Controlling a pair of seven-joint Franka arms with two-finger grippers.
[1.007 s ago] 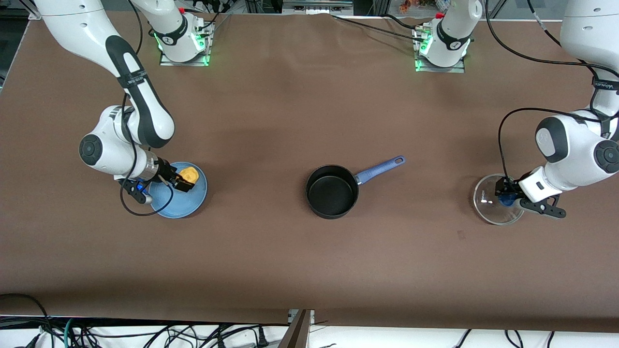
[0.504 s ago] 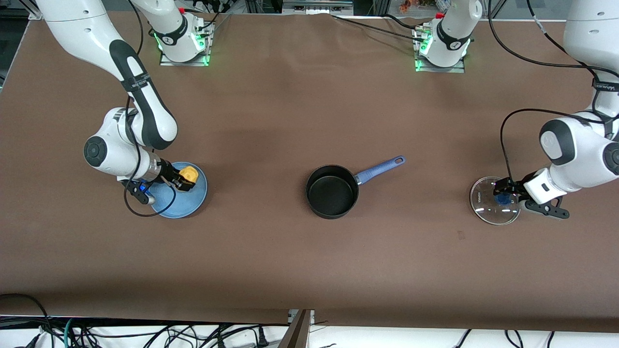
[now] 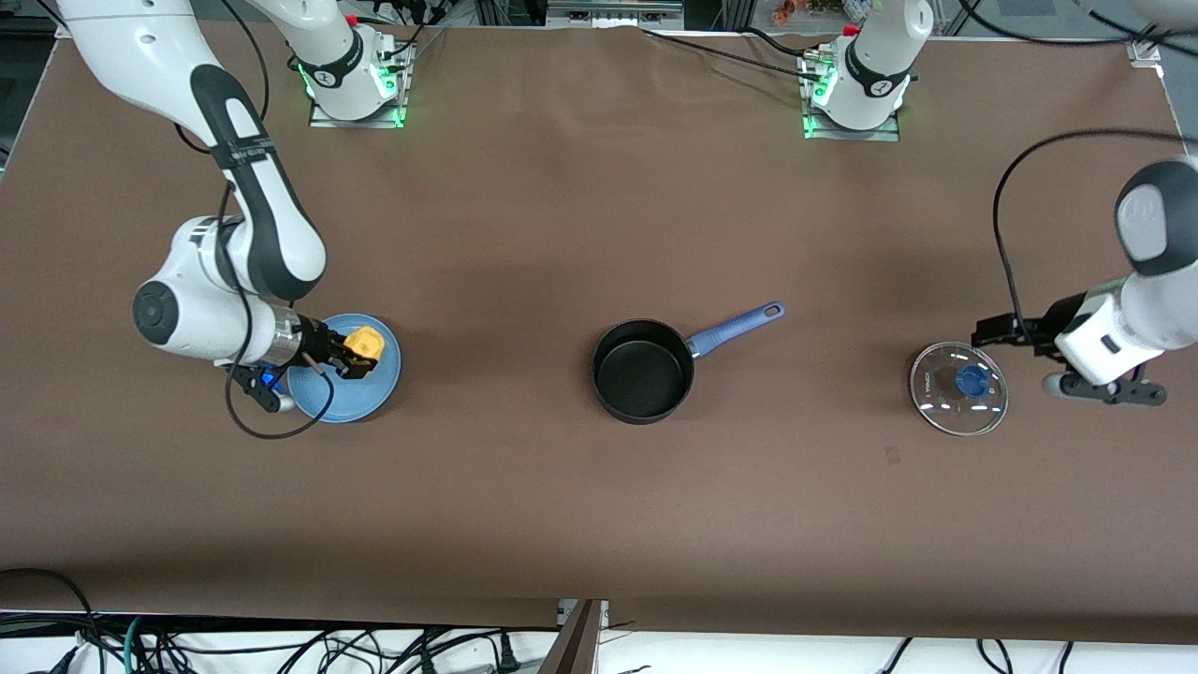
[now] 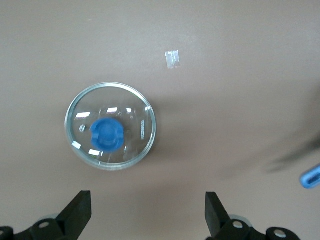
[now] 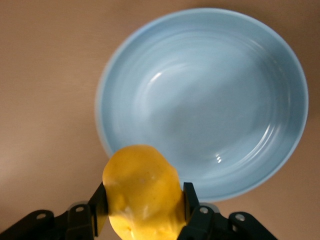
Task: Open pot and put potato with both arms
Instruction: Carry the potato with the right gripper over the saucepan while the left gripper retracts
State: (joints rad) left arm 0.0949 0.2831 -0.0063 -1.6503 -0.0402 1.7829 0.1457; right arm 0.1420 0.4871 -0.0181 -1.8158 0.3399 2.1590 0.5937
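Note:
I should set the potato, now held a little above the light-blue plate, down with my right gripper inside the black pot (image 3: 643, 400), by the pot's side nearest the front camera.
The black pot (image 3: 644, 373) with its blue handle (image 3: 735, 329) stands uncovered at the table's middle. My right gripper (image 3: 354, 353) is shut on the yellow-orange potato (image 3: 362, 344) and holds it a little above the light-blue plate (image 3: 374, 391). The right wrist view shows the potato (image 5: 142, 192) between the fingers of the right gripper (image 5: 142, 200), over the plate's rim (image 5: 107, 130). The glass lid (image 3: 959, 388) lies flat on the table toward the left arm's end. My left gripper (image 3: 1000, 331) is open and empty in the air beside the lid. The left wrist view shows the lid (image 4: 132, 105) apart from the left gripper (image 4: 146, 212).
A small piece of tape (image 3: 892, 456) lies on the brown table nearer the front camera than the lid; it also shows in the left wrist view (image 4: 173, 59). The pot handle's blue end (image 4: 311, 176) shows at that view's edge.
My left gripper let go of the lid's knob, opened and rose away toward the left arm's end. My right gripper lifted the potato a little above the plate.

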